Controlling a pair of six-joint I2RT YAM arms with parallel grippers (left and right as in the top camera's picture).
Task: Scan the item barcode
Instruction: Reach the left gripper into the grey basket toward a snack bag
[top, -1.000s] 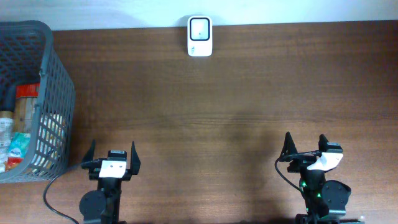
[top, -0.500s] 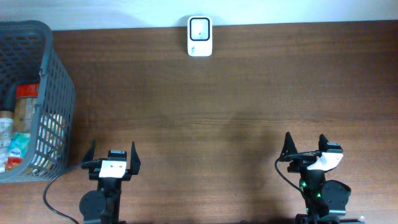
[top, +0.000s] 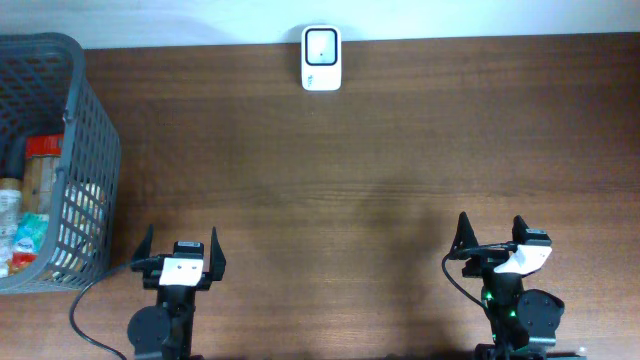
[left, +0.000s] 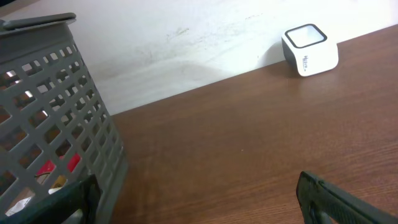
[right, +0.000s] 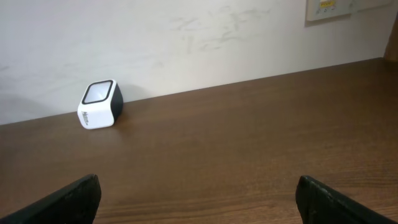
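The fingers of my left gripper should close on the pale yellow bag (top: 80, 190) with the dark blue stripe, right along the side of the grey mesh basket that faces the barcode scanner's part of the table.
A white barcode scanner (top: 321, 58) stands at the table's far edge, centre; it also shows in the left wrist view (left: 310, 50) and the right wrist view (right: 99, 104). Several packaged items (top: 30, 190) lie inside a grey mesh basket (top: 95, 170) at the left; one has a red label (top: 44, 147). My left gripper (top: 180, 245) is at the near edge, just right of the basket, open and empty (left: 196, 186). My right gripper (top: 490, 232) is at the near right, open and empty (right: 199, 186).
The basket's wall (left: 62, 112) rises close to my left gripper's left finger, with a red package showing through the mesh. A white wall runs behind the table. A cable trails from the left gripper.
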